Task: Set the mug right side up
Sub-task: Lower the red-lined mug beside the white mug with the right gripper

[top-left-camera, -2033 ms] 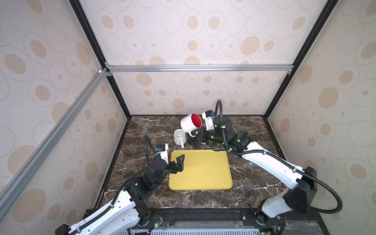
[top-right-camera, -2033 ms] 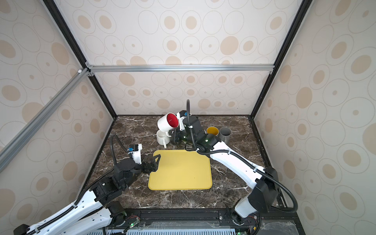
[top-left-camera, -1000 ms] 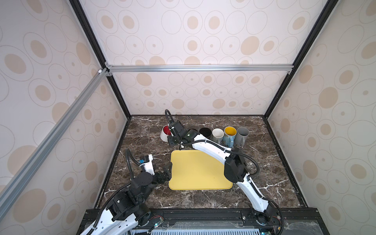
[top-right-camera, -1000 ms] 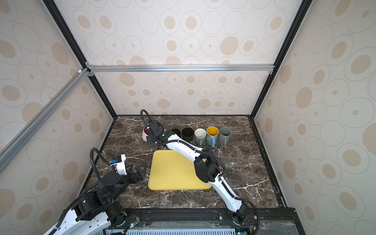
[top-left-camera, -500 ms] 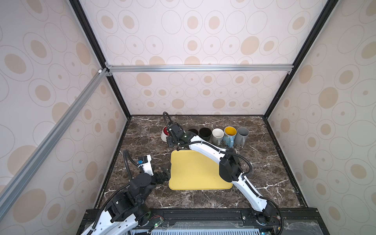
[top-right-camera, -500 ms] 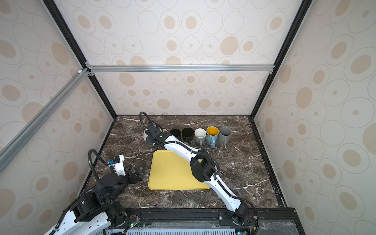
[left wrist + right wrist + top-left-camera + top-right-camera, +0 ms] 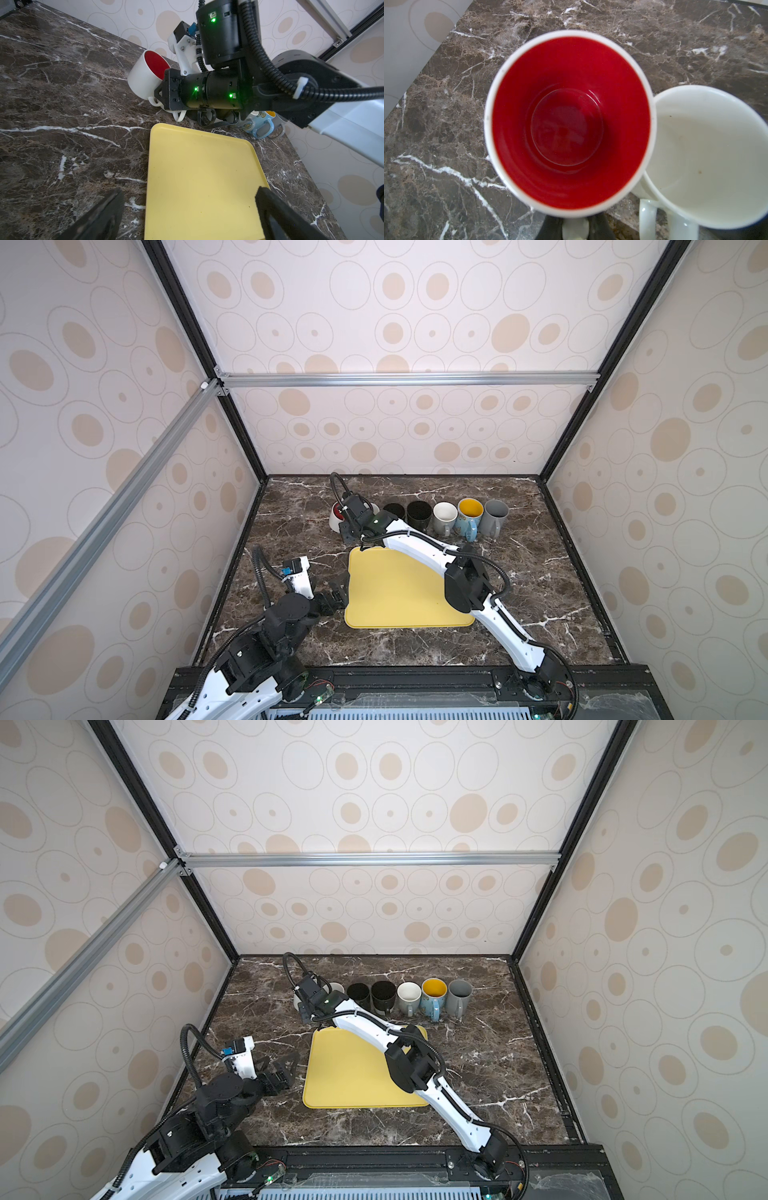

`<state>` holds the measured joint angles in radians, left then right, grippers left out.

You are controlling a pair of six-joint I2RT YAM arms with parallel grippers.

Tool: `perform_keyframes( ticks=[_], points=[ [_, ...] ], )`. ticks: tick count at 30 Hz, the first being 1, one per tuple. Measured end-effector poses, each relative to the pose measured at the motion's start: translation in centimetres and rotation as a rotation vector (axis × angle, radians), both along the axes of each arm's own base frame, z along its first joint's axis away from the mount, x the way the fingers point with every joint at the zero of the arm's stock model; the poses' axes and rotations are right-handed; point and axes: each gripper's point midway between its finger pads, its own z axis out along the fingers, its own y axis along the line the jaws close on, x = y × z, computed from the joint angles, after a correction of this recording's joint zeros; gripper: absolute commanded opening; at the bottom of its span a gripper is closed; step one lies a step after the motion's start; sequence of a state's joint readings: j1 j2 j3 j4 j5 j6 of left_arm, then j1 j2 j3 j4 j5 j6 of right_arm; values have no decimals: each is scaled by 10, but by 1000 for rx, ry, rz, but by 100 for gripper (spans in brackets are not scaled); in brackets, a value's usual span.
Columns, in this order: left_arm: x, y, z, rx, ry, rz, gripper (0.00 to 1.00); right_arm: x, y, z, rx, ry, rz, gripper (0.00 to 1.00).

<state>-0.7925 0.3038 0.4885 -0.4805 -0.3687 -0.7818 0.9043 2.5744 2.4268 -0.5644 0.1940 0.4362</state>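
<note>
My right gripper will put the red-lined mug down on the dark marble table [image 7: 340,529] [image 7: 572,132] close beside the white mug.
The mug [image 7: 569,120] is white with a red inside and is held mouth up just above the table at the left end of the mug row, seen in both top views [image 7: 335,516] [image 7: 297,999] and in the left wrist view [image 7: 145,76]. My right gripper [image 7: 575,228] is shut on the mug's white handle, reaching across from the right [image 7: 347,526] [image 7: 305,1011]. My left gripper [image 7: 189,193] is open and empty, high up by the left edge of the yellow tray [image 7: 203,176], in both top views [image 7: 336,593] [image 7: 286,1063].
A white mug [image 7: 708,155] touches the red-lined one on its right. Further right stand two black mugs [image 7: 419,512], a white one [image 7: 444,516], a blue one with a yellow inside [image 7: 469,516] and a grey one [image 7: 494,516]. The yellow tray [image 7: 399,597] lies mid-table.
Two seconds ago the right gripper held the mug tilted in the air over the row; now it is upright at the row's left end. The left arm has drawn back toward the front left.
</note>
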Motion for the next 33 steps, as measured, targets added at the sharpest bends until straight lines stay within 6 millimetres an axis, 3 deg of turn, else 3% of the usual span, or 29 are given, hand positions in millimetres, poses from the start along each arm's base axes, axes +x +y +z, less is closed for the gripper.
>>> perform_keyframes(
  ticks=[13, 33],
  points=[
    [-1, 1, -5, -8, 0, 2, 100, -4, 2, -26, -43, 23, 2, 0],
    [-1, 1, -7, -4, 5, 1, 100, -6, 2, -26, -66, 7, -11, 8]
  ],
)
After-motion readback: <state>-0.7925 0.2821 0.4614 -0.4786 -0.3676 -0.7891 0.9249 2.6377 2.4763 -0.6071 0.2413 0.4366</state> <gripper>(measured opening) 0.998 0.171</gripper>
